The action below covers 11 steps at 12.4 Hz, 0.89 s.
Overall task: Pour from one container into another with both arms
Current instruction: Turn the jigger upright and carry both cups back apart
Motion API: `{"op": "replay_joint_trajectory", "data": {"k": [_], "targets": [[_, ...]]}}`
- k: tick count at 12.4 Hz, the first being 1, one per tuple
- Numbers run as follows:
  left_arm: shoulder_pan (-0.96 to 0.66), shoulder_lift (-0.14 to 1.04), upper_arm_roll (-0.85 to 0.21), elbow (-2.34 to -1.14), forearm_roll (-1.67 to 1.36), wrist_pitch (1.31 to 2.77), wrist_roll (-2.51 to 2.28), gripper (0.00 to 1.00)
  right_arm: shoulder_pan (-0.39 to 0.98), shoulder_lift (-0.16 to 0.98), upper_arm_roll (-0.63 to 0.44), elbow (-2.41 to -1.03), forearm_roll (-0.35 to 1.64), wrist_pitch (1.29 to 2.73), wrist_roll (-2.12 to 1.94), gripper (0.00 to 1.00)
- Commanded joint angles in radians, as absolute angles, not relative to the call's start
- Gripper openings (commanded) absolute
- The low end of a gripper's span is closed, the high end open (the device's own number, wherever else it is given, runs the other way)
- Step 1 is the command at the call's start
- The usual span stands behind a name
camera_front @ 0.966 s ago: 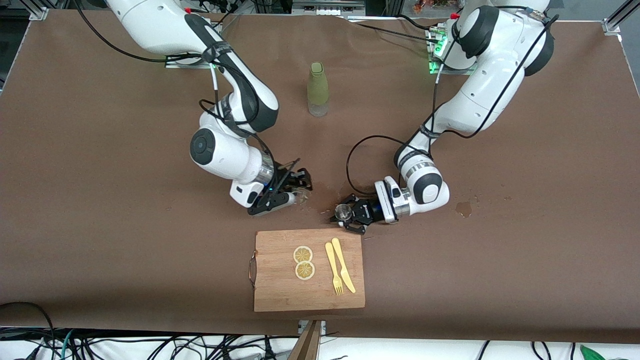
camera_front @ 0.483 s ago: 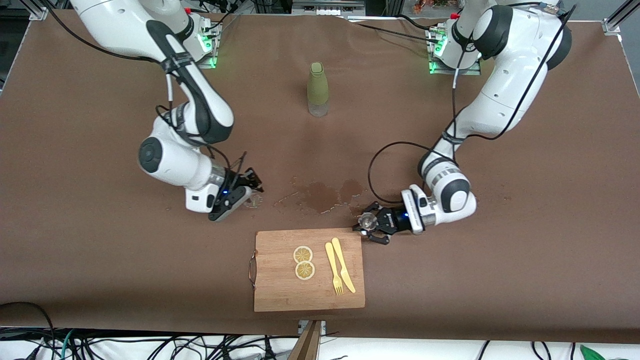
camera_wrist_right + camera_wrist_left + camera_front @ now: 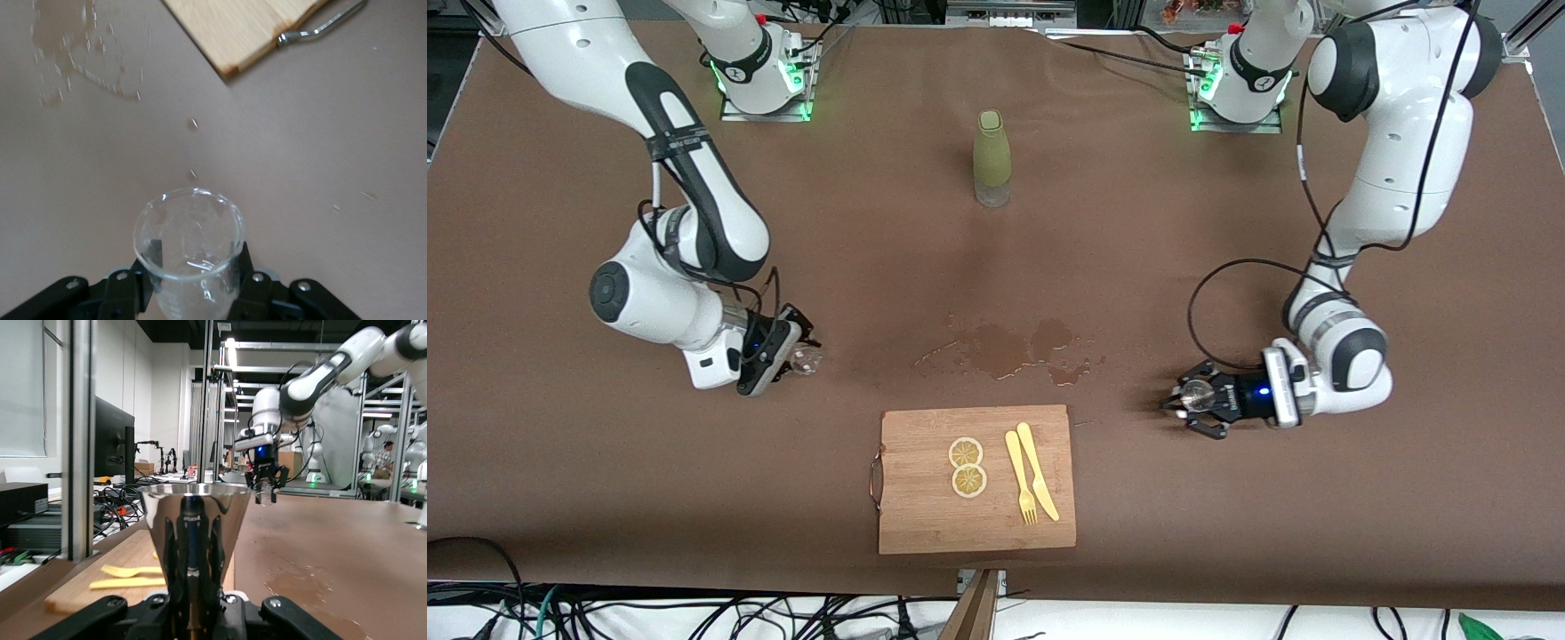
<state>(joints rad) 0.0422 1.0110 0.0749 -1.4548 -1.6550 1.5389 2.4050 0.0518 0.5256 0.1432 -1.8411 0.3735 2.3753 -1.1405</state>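
The tiny clear glass cup, now held low over the table, will be put down by my right gripper on the bare table (image 3: 732, 346), well past the cutting board's handle.
My right gripper (image 3: 800, 356) is shut on the tiny clear glass cup (image 3: 807, 359), low over the table toward the right arm's end. In the right wrist view the cup (image 3: 190, 247) stands upright between the black fingers (image 3: 257, 287). The left gripper (image 3: 1190, 400) is shut on the shiny silver jigger cup (image 3: 1194, 396), low over the table toward the left arm's end. Seen from the left wrist, the jigger (image 3: 193, 533) is upright with its mouth up, and the right gripper (image 3: 266, 483) shows farther off holding the glass cup (image 3: 265, 496).
A wet spill (image 3: 1005, 348) darkens the table between the two grippers. The wooden cutting board (image 3: 925, 516) lies nearer the front camera, with two lemon slices (image 3: 967, 467) and a yellow fork and knife (image 3: 1032, 484). An olive-green bottle (image 3: 992, 158) stands near the bases.
Both arms have swung apart from the table's middle, each toward its own end and each still carrying its cup. The wet spill between them has come into view.
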Motion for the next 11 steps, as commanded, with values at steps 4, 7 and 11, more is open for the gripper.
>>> {"op": "replay_joint_trajectory", "data": {"k": [4,7,11], "targets": [[0.158,0.976,0.170,-1.496,-1.488,1.362,2.361,0.00,-0.107,0.526,0.137,-1.890,0.399,2.384,-1.613,0.20],[0.192,0.974,0.256,-1.491,-1.443,1.304,2.356,0.00,-0.162,0.577,0.135,-1.888,0.587,2.378,-1.926,0.20],[0.224,0.982,0.328,-1.494,-1.372,1.255,2.370,0.00,-0.189,0.624,0.117,-1.882,0.776,2.314,-2.173,0.21]]}}
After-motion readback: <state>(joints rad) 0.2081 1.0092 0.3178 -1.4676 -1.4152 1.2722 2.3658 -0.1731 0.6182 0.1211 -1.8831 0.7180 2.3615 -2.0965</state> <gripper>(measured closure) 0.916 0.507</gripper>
